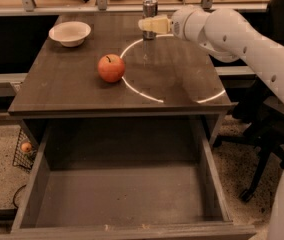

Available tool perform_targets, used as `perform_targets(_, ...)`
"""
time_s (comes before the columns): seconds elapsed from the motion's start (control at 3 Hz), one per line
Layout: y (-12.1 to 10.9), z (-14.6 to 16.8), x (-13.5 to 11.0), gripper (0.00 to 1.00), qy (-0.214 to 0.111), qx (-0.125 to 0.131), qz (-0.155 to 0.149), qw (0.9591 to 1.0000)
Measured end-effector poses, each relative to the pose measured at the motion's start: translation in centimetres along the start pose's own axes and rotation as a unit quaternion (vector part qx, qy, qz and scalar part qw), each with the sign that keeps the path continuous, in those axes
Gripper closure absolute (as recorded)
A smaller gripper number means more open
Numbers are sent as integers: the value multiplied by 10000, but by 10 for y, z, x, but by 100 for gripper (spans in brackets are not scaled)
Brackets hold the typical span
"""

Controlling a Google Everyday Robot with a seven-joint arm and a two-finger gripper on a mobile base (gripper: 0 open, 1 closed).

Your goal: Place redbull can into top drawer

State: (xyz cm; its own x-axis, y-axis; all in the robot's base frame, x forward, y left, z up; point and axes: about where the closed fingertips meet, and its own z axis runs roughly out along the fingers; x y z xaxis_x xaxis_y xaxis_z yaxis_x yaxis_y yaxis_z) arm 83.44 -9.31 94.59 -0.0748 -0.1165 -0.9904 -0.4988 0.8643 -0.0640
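Note:
Next, I close my gripper on the middle of the redbull can (150, 19), which is standing upright at the far edge of the table.
The redbull can (150, 8) stands upright at the far edge of the table (72, 84), its silver top showing. My gripper (149, 24) reaches in from the right and sits at the can's middle, leaving its lower end showing below the fingers. The white arm (232, 34) stretches across the table's right rear corner. The top drawer (122, 194) is pulled wide open below the table's front edge, and nothing lies in it.
A red apple (111, 68) sits mid-table, left of a white circle mark. A white bowl (70, 33) is at the far left corner. A dark chair (267, 129) stands to the right. A wire basket (25, 149) sits on the floor at the left.

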Motion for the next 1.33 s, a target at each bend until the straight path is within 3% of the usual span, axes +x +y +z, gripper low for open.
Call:
perform_targets(0.67, 0, 12, 5, 0, -66, -36, -55, 10000)
perform_targets(1.0, -1, 35, 19, 0, -167, -277, -70, 9995)
perform_targets(1.33, -29, 75, 19, 0, -430, -596, -10, 9973)
